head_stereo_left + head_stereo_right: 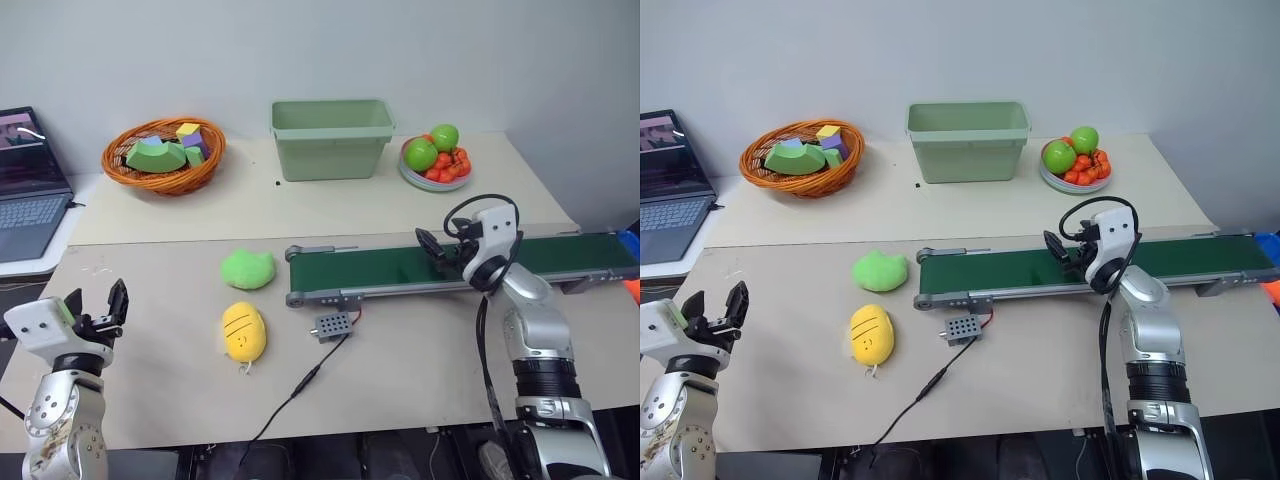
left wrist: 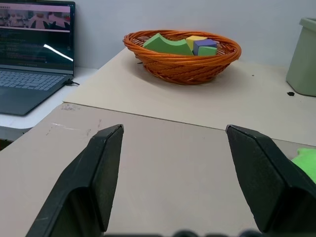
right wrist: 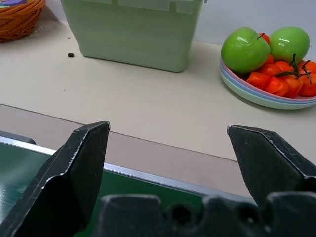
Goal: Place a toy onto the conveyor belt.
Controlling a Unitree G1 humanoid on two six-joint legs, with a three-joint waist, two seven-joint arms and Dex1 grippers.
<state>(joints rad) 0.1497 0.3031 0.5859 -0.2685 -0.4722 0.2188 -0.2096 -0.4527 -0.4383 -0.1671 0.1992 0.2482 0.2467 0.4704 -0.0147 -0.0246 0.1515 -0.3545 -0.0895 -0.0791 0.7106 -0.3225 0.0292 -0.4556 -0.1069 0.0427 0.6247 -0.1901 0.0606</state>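
Next, my left gripper will go to the striped middle (image 1: 242, 327) of the yellow toy, below the green plush, and close there.
The yellow toy (image 1: 243, 332) lies on the table in front of the conveyor belt's left end, held by nothing. The conveyor belt (image 1: 400, 266) is a dark green strip in a grey frame running across the right half of the table. My left gripper (image 1: 97, 305) hovers open and empty over the table's near left, well to the left of the toy; its wrist view shows wide-apart black fingers (image 2: 98, 168). Above the middle of the belt, my right gripper (image 1: 437, 250) is open with nothing between its fingers (image 3: 81, 163).
A green plush (image 1: 247, 269) lies beside the belt's left end. A grey control box (image 1: 331, 325) with a cable sits in front of the belt. At the back stand a wicker basket (image 1: 163, 172) of foam blocks, a green bin (image 1: 331, 138) and a fruit plate (image 1: 432, 181). A laptop (image 1: 25, 185) is at far left.
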